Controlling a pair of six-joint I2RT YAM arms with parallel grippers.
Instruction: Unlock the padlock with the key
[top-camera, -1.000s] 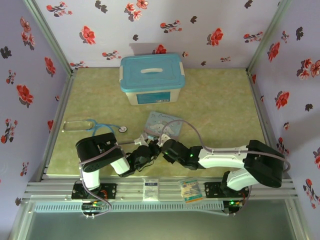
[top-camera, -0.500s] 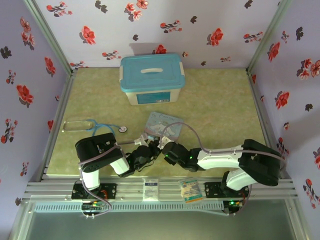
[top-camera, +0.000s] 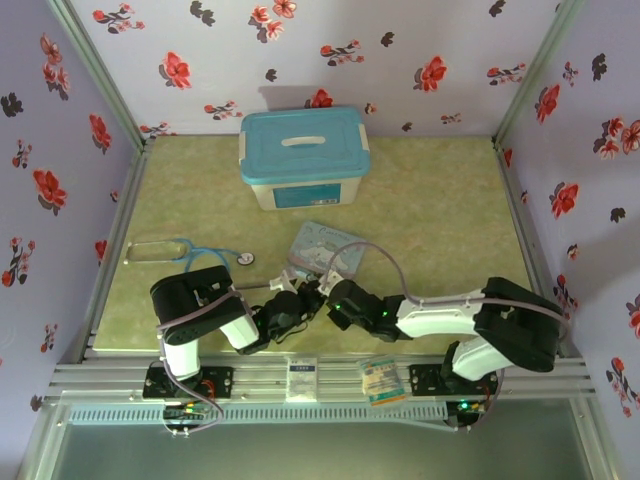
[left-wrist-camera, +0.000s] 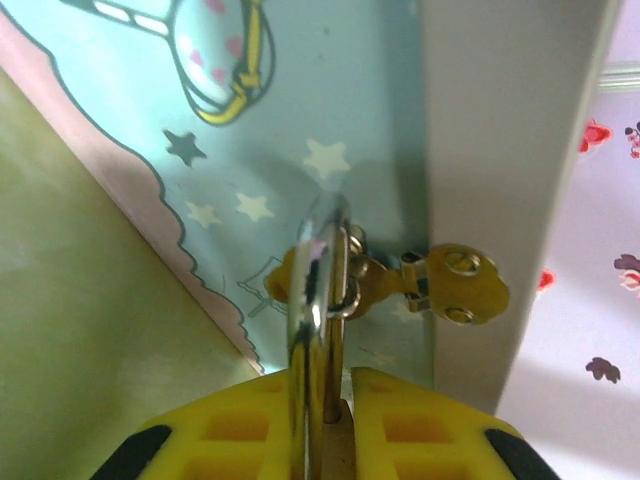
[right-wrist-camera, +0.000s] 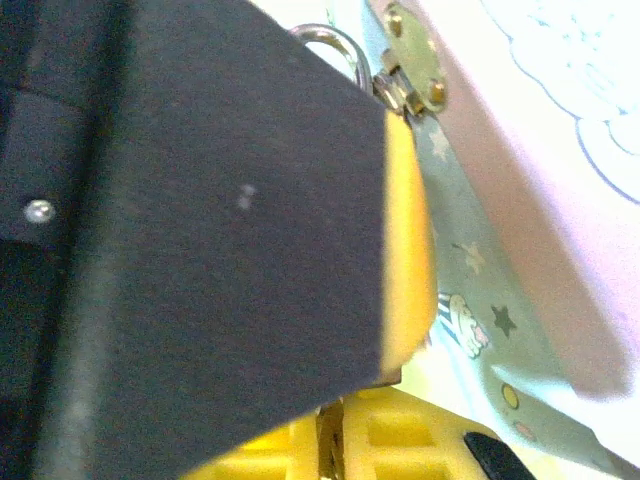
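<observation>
I can see the shackle still sitting in the padlock, so I need to open my right gripper, back off and take the key (right-wrist-camera: 330, 436) at a new angle to turn it.
In the left wrist view my left gripper (left-wrist-camera: 335, 400) is shut on the padlock (left-wrist-camera: 318, 290). Its shiny shackle runs up from between the yellow fingers and hooks through the ring of the brass hasp (left-wrist-camera: 455, 285) on the cartoon tin (left-wrist-camera: 300, 120). In the top view both grippers meet at the tin's near-left corner, left gripper (top-camera: 289, 302) against right gripper (top-camera: 318, 296). In the right wrist view my right gripper (right-wrist-camera: 330, 437) is shut, with a thin dark sliver, the key, pinched between its pads just under the left gripper's black and yellow finger (right-wrist-camera: 405, 250). Most of the key is hidden.
The flat cartoon tin (top-camera: 326, 250) lies at mid-table. A teal-lidded storage box (top-camera: 303, 157) stands behind it. A stethoscope (top-camera: 190, 250) lies to the left. Floral walls close in three sides, and the metal rail (top-camera: 320, 372) runs along the near edge.
The right arm has moved down a little, and its jaws have closed. The left gripper has stayed in place, still gripping the padlock.
</observation>
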